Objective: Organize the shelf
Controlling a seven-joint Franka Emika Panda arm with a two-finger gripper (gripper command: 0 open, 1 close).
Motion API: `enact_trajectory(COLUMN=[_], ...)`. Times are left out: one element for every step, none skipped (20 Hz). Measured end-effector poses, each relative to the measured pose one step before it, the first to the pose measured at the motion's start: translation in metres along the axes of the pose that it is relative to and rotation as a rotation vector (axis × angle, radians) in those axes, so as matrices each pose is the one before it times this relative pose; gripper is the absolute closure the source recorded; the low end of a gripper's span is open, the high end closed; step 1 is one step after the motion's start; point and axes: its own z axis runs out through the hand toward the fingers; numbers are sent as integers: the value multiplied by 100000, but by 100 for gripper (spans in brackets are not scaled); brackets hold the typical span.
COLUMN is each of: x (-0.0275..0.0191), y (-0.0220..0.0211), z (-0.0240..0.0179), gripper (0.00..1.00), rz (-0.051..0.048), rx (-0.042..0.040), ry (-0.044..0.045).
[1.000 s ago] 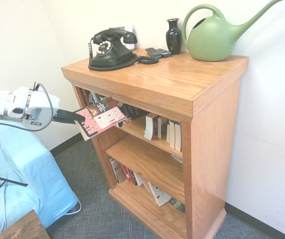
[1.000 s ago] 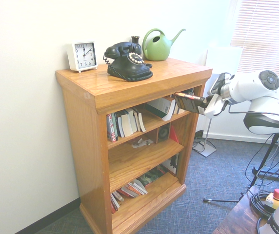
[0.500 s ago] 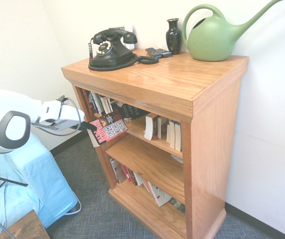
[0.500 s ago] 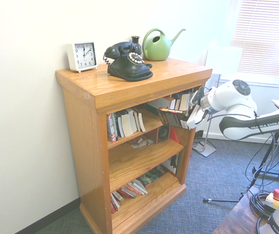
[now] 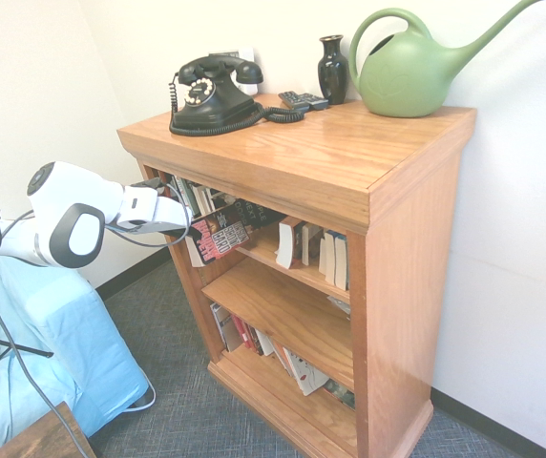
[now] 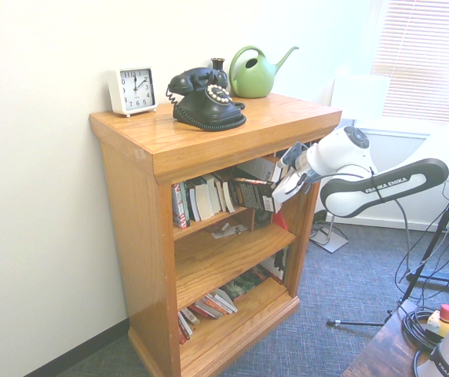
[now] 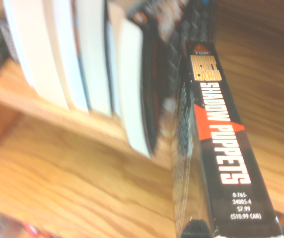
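Observation:
Next, I let go of the paperback book, now tilted in the shelf opening, with my gripper on the top shelf level (image 5: 255, 235) (image 7: 187, 153), next to the leaning books.
The oak shelf (image 5: 330, 157) (image 6: 209, 133) stands against the wall, with books on its inner levels. My gripper (image 5: 187, 237) (image 6: 278, 191) is shut on a paperback book (image 5: 219, 234) (image 6: 250, 192) with a black and red cover. The book sits tilted in the opening of the top shelf level, between the leaning books at one end (image 5: 189, 196) and the upright row (image 5: 311, 250) (image 6: 201, 200). In the wrist view its spine (image 7: 221, 158) reads "Shadow Puppets", beside a row of pale book edges (image 7: 82, 64).
On the shelf's top are a black telephone (image 5: 211, 95), a dark vase (image 5: 332, 69), a remote (image 5: 302, 99), a green watering can (image 5: 411, 72) and a white clock (image 6: 133, 90). More books lie on the bottom level (image 5: 297, 367). A blue-covered object (image 5: 53, 353) stands beside the arm.
The arm has pushed forward, carrying the book from outside the shelf's end into the top level's opening. The book turned only a little, its cover still showing in the first exterior view.

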Motion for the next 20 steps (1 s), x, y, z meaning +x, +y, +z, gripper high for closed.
enact_trajectory(x=[82, 71, 39, 31, -10, -62, -34, -21, 4, 173, 284, 463, 584, 614, 608, 446, 263, 161, 33, 30], y=[80, 224, 258, 336, 318, 229, 144, 10, -73, -67, 90, 215, 384, 453, 350, 226, 95, -17, -76, -206], z=[265, 317, 370, 399, 403, 413, 323, 292, 305, 253, 269, 221, 214, 286, 276, 423, 512, 643, 779, 803], gripper=[100, 100, 100, 100, 100, 100, 100, 100, 100, 100, 100, 100, 100, 100, 100, 100, 100, 100, 100, 100], rz=[1183, 1285, 1628, 1421, 1281, 1841, 1731, 1413, 1768, 1655, 1419, 1200, 1010, 938, 678, 451, 373, 69, -160, -312], rx=[1255, 919, 979, 740, 601, 938, 1327, 1350, 1372, 1467, 1148, 712, 263, -40, 63, -18, 18, 29, -123, -86], ry=[-268, -194, -267, -467, -482, -436, -314, -676, -922, -580, -480, -145, 283, 408, 425, 83, -242, -413, -455, -325])
